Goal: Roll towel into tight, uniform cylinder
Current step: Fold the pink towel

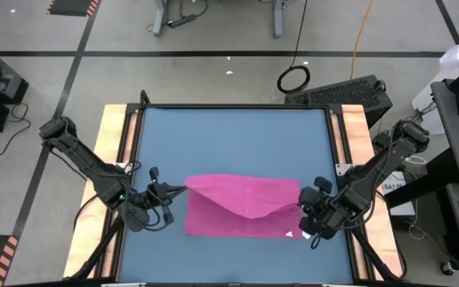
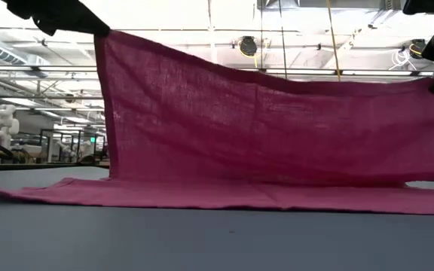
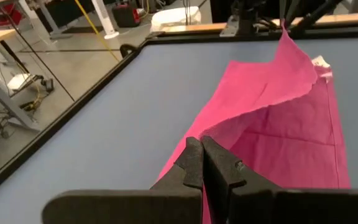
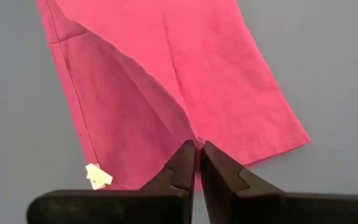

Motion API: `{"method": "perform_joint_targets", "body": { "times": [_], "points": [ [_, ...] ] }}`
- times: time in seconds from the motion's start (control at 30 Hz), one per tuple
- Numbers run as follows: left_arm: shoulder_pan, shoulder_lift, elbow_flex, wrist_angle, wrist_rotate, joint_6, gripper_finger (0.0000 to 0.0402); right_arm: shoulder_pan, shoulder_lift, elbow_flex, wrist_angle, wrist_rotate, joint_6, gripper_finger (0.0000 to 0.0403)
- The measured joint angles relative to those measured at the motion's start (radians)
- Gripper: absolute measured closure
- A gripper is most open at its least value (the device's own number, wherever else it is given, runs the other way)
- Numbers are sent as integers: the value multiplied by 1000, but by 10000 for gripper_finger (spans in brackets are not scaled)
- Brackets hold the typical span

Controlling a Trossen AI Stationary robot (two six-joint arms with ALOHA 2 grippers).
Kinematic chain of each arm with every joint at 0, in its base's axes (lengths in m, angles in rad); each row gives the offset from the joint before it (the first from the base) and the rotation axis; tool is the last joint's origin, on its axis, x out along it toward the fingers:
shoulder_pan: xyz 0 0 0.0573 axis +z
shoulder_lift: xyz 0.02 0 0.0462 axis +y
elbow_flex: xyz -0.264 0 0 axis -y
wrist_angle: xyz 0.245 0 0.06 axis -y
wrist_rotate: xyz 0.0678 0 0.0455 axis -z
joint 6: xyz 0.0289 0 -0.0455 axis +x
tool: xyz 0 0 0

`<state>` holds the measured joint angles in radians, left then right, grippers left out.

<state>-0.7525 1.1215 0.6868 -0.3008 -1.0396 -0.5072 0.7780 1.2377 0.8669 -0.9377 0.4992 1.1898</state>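
My right gripper will let go of the raised corner of the towel, now held up above the table, just past the near edge next to the small white tag [image 1: 297, 241] [image 4: 76, 186].
The magenta-pink towel [image 1: 237, 209] lies near the middle of the blue tabletop [image 1: 229, 139], half raised. Its near part rests flat on the table, and its far edge is held up between my two grippers. In the low view the towel [image 2: 262, 135] stands like a curtain above the flat strip. A small white tag [image 1: 290, 233] sits at the near right corner and also shows in the right wrist view [image 4: 97, 177]. My left gripper [image 1: 175, 191] is shut on the raised left corner. My right gripper [image 1: 303, 201] is shut on the raised right corner. No roll shows. My left gripper pinches the towel's raised left corner [image 3: 213, 132] between its two shut fingers, coming from the table's left side. The corner is lifted clear, and the cloth runs from it toward the other gripper and down onto the table. My right gripper pinches the towel's raised right corner [image 4: 190, 134] between its two shut fingers, pointing down from the table's right side. The cloth hangs below the fingers onto the flat part, and the raised edge sags a little between the grippers.
Bare blue tabletop lies on the far side of the towel and in a narrow strip at the near side. Wooden rails [image 1: 118, 135] border the table's left and right edges. A black case [image 1: 349, 92] stands beyond the far right corner.
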Motion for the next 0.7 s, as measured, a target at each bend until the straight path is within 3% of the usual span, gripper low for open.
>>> {"method": "perform_joint_targets", "body": {
  "times": [0.7],
  "points": [
    [-3,-1,0,38,180,-11,402,72,-52,1,111,-60,44,387]
  ]
}}
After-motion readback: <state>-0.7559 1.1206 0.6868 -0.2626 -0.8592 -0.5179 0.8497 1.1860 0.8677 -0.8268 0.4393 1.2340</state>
